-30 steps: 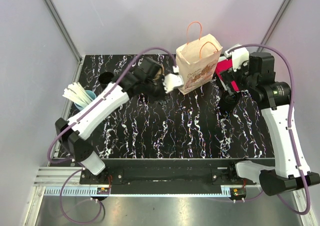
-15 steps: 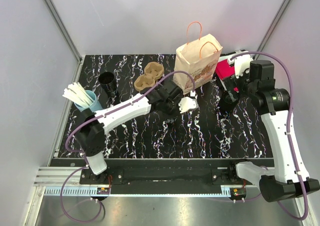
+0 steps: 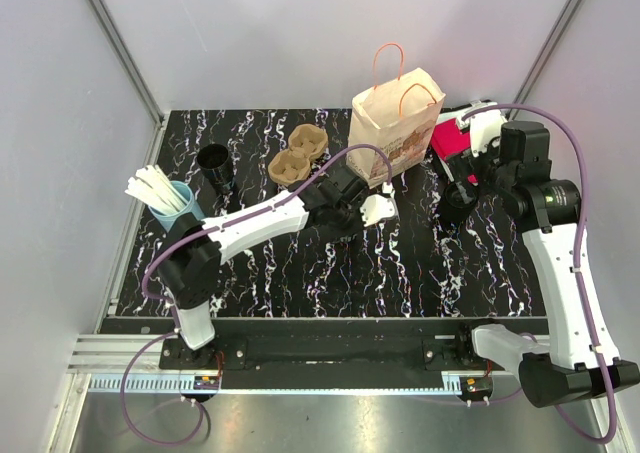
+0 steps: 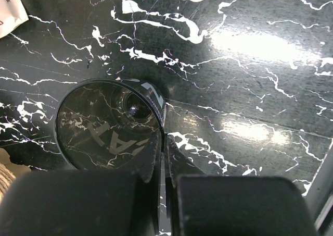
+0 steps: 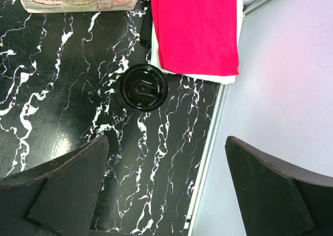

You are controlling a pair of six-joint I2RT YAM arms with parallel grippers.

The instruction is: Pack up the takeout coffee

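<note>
Next, I move my right gripper to the stack of black lids and close it on the top lid's edge [image 3: 474,193] [image 5: 165,96], on the side toward the table's rail.
My left gripper [image 4: 162,137] is shut on the rim of an open, empty black cup [image 4: 104,126], one finger inside and one outside. In the top view it [image 3: 348,216] sits at the table's middle, in front of the paper bag [image 3: 395,123]. A stack of black cup [image 5: 141,87] lids stands on the table near the right edge [image 3: 458,201]. My right gripper [image 5: 166,142] is open and empty above it, and in the top view [image 3: 472,178] it is just beside the stack. A brown cup carrier [image 3: 298,155] lies left of the bag.
A red napkin on a white one [image 5: 197,25] lies at the back right, behind the stack of lids. A second black cup [image 3: 213,161] and a blue cup of white straws [image 3: 165,195] stand at the left. The table's right rail [image 5: 210,142] is close to my right gripper.
My left arm has swung from beside the bag and over the carrier to the table's middle, uncovering the carrier. My right arm has hardly moved.
</note>
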